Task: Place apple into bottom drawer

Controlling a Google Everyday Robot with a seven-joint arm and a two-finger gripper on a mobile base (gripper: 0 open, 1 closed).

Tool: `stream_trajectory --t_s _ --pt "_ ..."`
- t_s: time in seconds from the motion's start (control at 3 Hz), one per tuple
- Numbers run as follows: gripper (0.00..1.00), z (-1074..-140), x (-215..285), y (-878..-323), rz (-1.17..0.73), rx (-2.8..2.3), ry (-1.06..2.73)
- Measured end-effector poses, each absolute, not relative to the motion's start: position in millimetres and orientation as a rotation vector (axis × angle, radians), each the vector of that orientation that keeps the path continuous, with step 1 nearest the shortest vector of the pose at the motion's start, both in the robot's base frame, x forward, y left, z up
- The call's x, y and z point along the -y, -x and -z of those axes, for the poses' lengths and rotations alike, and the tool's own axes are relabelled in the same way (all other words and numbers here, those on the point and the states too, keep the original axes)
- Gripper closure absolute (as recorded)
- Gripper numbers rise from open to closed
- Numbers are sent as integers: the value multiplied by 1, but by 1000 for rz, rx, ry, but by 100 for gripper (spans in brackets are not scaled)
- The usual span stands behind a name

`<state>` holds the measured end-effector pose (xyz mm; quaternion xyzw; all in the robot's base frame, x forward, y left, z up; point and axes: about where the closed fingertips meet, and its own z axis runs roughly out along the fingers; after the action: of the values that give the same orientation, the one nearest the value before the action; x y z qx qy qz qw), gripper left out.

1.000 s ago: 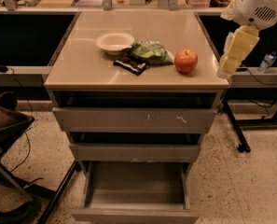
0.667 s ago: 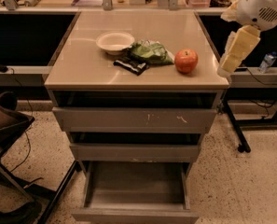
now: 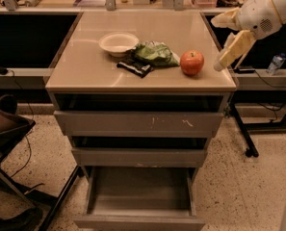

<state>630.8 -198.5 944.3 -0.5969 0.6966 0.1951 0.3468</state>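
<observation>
The robot's gripper needs to close on the red apple's side (image 3: pixel 199 62) that faces away from the green foil snack bag.
The red apple (image 3: pixel 192 62) sits on the tan cabinet top (image 3: pixel 84 66), near its right front corner. My gripper (image 3: pixel 216 43) hangs at the right edge of the top, just right of the apple and a little above it. Its two yellowish fingers (image 3: pixel 234 49) are spread apart and hold nothing. The bottom drawer (image 3: pixel 140 222) is pulled out and shows a bare grey floor. The two drawers above it are pulled out only slightly.
A white bowl (image 3: pixel 118 43), a green foil snack bag (image 3: pixel 154 53) and a dark wrapper (image 3: pixel 135 67) lie left of the apple. A chair (image 3: pixel 5 124) stands at the left. A black desk leg (image 3: pixel 241 134) stands at the right, and a small bottle (image 3: pixel 276 63) sits on the desk there.
My gripper has moved a little to the left, closer to the apple. The apple and the drawers have not moved.
</observation>
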Motion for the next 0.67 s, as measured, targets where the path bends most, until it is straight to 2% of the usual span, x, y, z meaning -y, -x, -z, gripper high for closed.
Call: stream_trajectory --t_s 0.67 --pt "0 -949 196 -650 -566 -1743 1471"
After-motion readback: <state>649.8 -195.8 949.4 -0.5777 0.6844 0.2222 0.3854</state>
